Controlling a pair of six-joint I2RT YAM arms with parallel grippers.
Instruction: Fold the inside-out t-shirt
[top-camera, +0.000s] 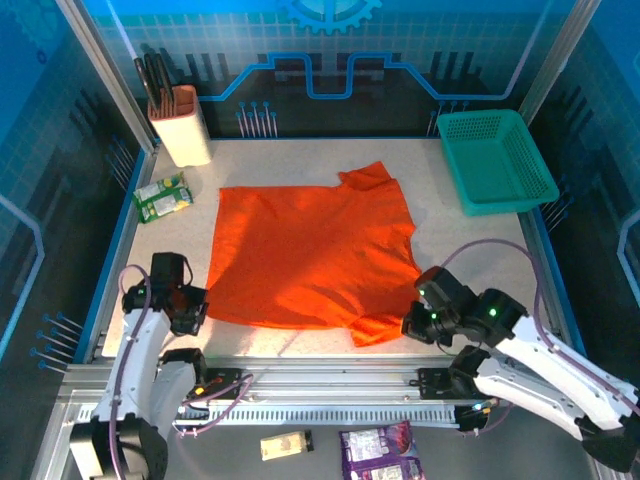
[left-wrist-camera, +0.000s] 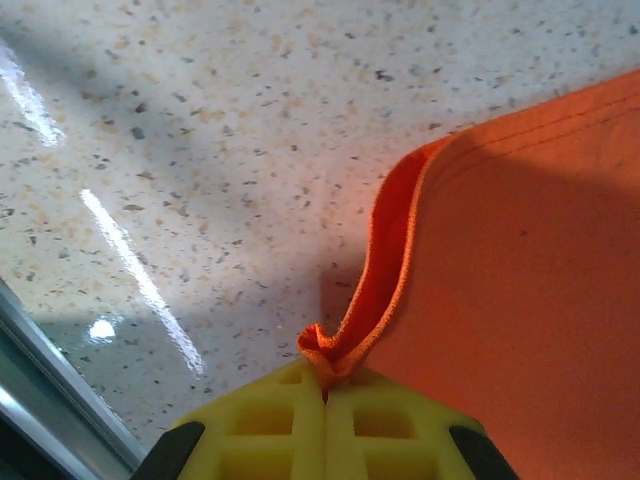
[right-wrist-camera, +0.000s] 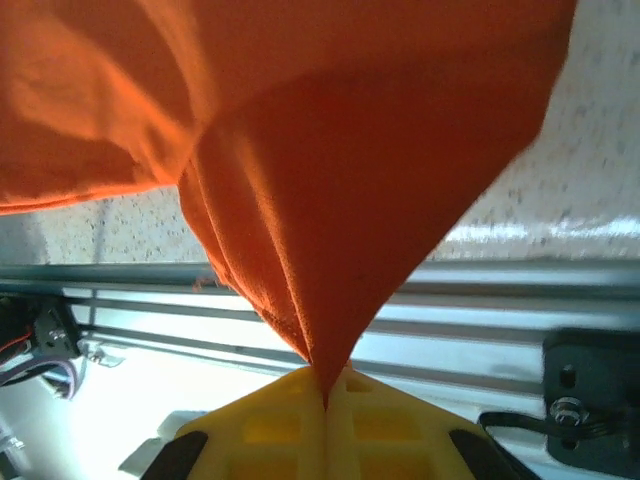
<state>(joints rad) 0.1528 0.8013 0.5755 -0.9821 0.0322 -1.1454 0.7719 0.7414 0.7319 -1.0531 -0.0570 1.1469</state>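
Observation:
My left gripper is going to release the hem edge, now at the t-shirt's near corner, halfway up the t-shirt's side edge (top-camera: 217, 253), on the side of the green packet.
The inside-out t-shirt (top-camera: 312, 255), bright orange-red, lies spread flat in the middle of the table, one sleeve pointing to the far side. My left gripper (top-camera: 192, 312) sits at its near left corner, shut on the hem edge (left-wrist-camera: 345, 350), which curls up into the yellow fingers (left-wrist-camera: 290, 420). My right gripper (top-camera: 412, 325) is at the near right sleeve, shut on the cloth (right-wrist-camera: 340, 230), which hangs in a bunched cone from the jaws above the table's front rail.
A teal mesh basket (top-camera: 497, 160) stands at the back right. A beige holder with dark utensils (top-camera: 180, 122) is at the back left, a green packet (top-camera: 163, 197) near it. Small packets (top-camera: 378, 450) lie below the front rail (top-camera: 330, 385).

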